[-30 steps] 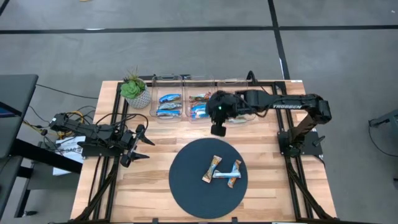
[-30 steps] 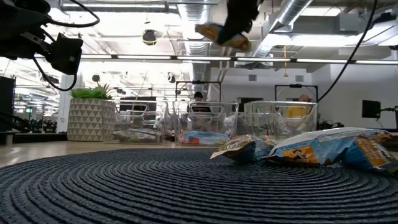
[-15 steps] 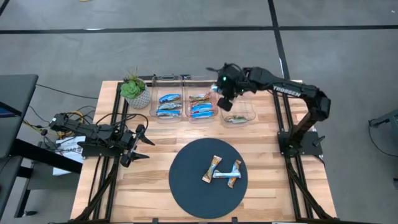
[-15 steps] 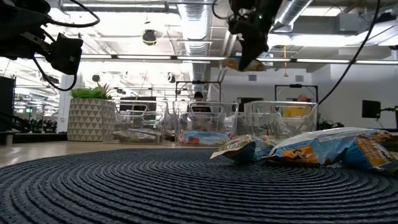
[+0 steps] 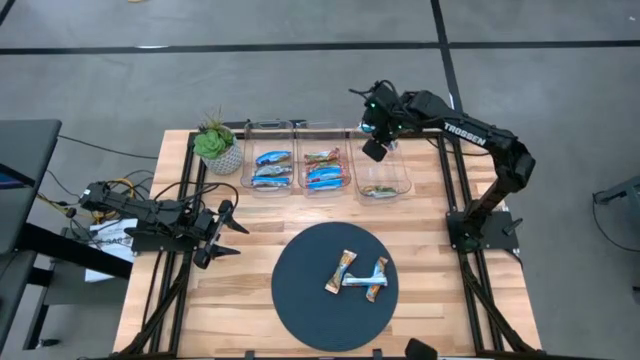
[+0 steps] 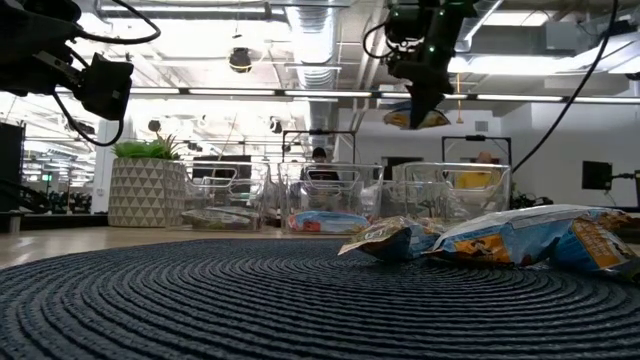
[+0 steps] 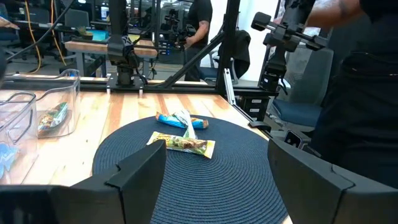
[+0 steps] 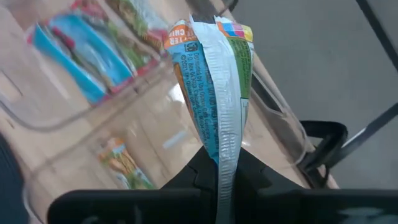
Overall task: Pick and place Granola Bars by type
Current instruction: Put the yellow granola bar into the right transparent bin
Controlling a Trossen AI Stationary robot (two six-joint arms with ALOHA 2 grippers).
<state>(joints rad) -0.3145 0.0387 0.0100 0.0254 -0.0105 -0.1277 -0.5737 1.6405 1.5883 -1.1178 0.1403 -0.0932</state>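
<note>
The granola bar will go down from my right gripper, and I will set it against the far side of the bar in the emptiest bin [image 5: 379,184] [image 8: 143,158].
My right gripper [image 5: 376,148] is raised over the far end of the right clear bin [image 5: 398,183], shut on a granola bar [image 8: 214,93] with a blue, orange and green wrapper. That bin holds one bar [image 5: 378,190]. The middle bin [image 5: 325,170] and the left bin [image 5: 270,168] hold several bars, mostly blue. Two or three more bars [image 5: 358,274] lie crossed on the dark round mat [image 5: 300,300]. My left gripper [image 5: 228,235] waits open at the table's left side, touching nothing. My right gripper pinches the bar by one end [image 8: 222,163] between its two fingers, the wrapper standing edge-on with its back seam showing. The fingers point down from above. The bar [image 6: 415,117] hangs below them, lifted clear above the bins.
A potted plant [image 5: 217,146] stands left of the bins at the far edge. The right arm's base [image 5: 480,230] sits at the table's right side. Bare wood lies between the bins and the mat. People and equipment show in the room beyond.
My right gripper has carried the bar from in front of the middle bin toward the table's far edge and to the right, ending over the right bin's far end. It has stayed shut on the bar. The bars on the mat have not moved.
</note>
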